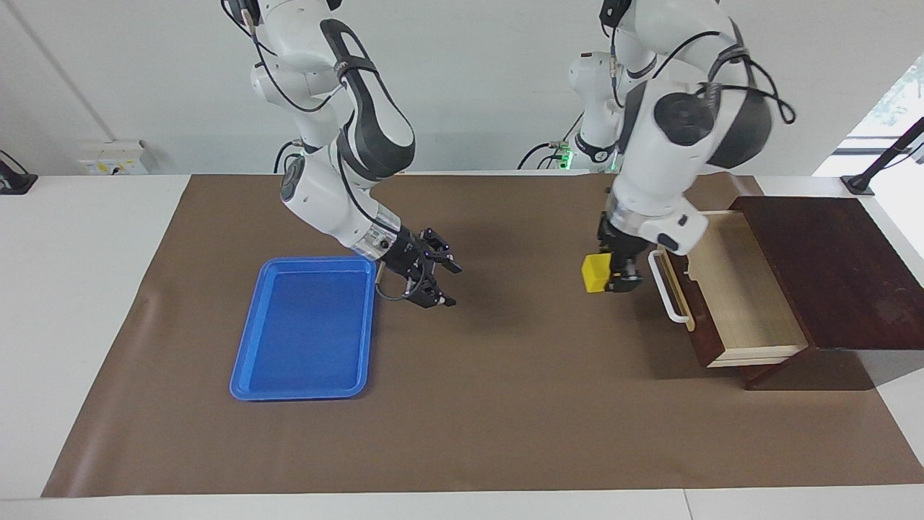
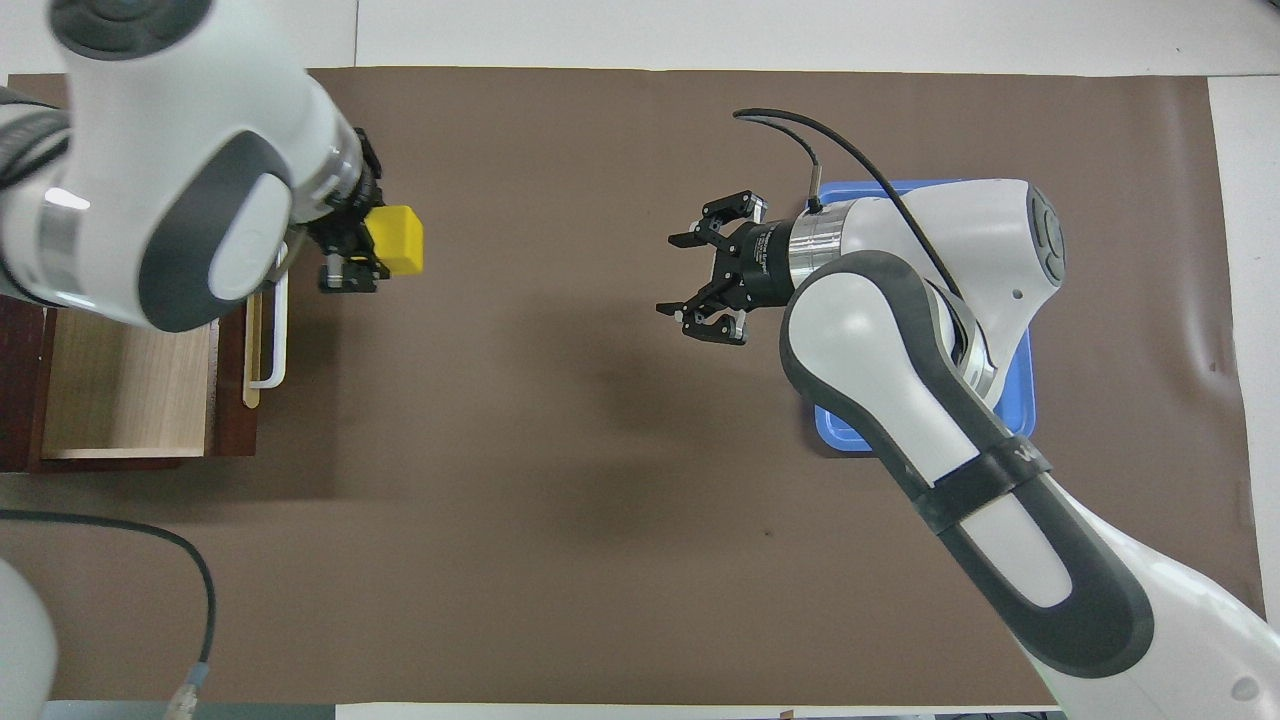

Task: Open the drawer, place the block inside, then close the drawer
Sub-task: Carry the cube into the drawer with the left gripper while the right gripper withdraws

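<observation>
Next, I set the yellow block down with my left gripper on the drawer's pale bottom, close behind its handled front [image 2: 182, 322].
The drawer [image 1: 743, 289] stands pulled out of its dark wooden box [image 1: 830, 267] at the left arm's end of the table, and its pale interior [image 2: 125, 380] holds nothing. My left gripper [image 1: 615, 278] is shut on the yellow block [image 1: 596, 273]. It holds the block over the mat just in front of the drawer's white handle [image 1: 668, 292]. From above, the block [image 2: 395, 240] sticks out of the left gripper [image 2: 352, 248] on the side away from the drawer. My right gripper [image 1: 442, 283] hangs open and holds nothing, over the mat beside the blue tray.
A blue tray [image 1: 245, 361] lies on the brown mat toward the right arm's end, partly covered by the right arm in the overhead view [image 2: 850, 440]. The brown mat [image 1: 505, 397] covers most of the table.
</observation>
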Available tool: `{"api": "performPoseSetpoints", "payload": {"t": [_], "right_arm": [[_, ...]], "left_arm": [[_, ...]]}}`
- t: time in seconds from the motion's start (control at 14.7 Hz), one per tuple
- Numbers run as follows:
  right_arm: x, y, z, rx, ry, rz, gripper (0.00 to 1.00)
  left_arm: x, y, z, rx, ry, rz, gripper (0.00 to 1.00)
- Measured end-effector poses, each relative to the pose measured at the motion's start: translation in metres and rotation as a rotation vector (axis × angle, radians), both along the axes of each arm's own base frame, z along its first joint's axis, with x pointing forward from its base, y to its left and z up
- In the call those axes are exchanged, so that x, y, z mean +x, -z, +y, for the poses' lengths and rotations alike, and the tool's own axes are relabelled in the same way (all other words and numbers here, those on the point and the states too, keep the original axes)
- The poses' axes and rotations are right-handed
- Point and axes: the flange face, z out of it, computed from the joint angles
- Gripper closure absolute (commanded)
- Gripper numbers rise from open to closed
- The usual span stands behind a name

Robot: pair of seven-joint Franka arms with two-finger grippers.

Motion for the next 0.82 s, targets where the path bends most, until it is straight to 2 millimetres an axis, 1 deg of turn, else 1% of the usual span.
{"api": "performPoseSetpoints", "payload": {"t": [0.07, 0.14, 0.2, 0.27, 0.34, 0.41, 0.48, 0.55, 0.68, 0.82], "right_arm": [[0.0, 0.0, 0.0, 0.0, 0.0, 0.0, 0.25], [0.0, 0.0, 0.0, -0.002, -0.001, 0.0, 0.25], [0.0, 0.0, 0.0, -0.004, -0.003, -0.002, 0.25], [0.0, 0.0, 0.0, -0.008, -0.006, -0.003, 0.25], [0.0, 0.001, 0.0, -0.016, -0.012, -0.007, 0.25], [0.0, 0.001, 0.0, -0.025, -0.018, -0.011, 0.24], [0.0, 0.001, -0.001, -0.041, -0.028, -0.016, 0.23], [-0.001, 0.0, -0.002, -0.07, -0.057, -0.026, 0.23], [-0.002, -0.006, -0.009, -0.144, -0.123, -0.055, 0.19], [-0.004, -0.021, -0.024, -0.214, -0.202, -0.088, 0.15]], "left_arm": [[0.002, -0.018, 0.047, -0.01, -0.001, -0.008, 1.0], [0.0, -0.03, 0.09, -0.013, 0.002, -0.008, 1.0], [-0.002, -0.034, 0.126, -0.014, 0.011, -0.006, 1.0], [-0.005, -0.031, 0.157, -0.015, 0.023, -0.001, 1.0], [-0.006, -0.022, 0.187, -0.016, 0.032, -0.004, 1.0], [-0.008, -0.009, 0.209, -0.015, 0.032, -0.017, 1.0], [-0.011, 0.009, 0.225, -0.014, 0.024, -0.03, 1.0], [-0.021, 0.052, 0.227, -0.016, 0.021, -0.015, 1.0], [-0.03, 0.073, 0.219, -0.018, 0.02, 0.002, 1.0], [-0.035, 0.088, 0.212, -0.017, 0.009, -0.002, 1.0]]}}
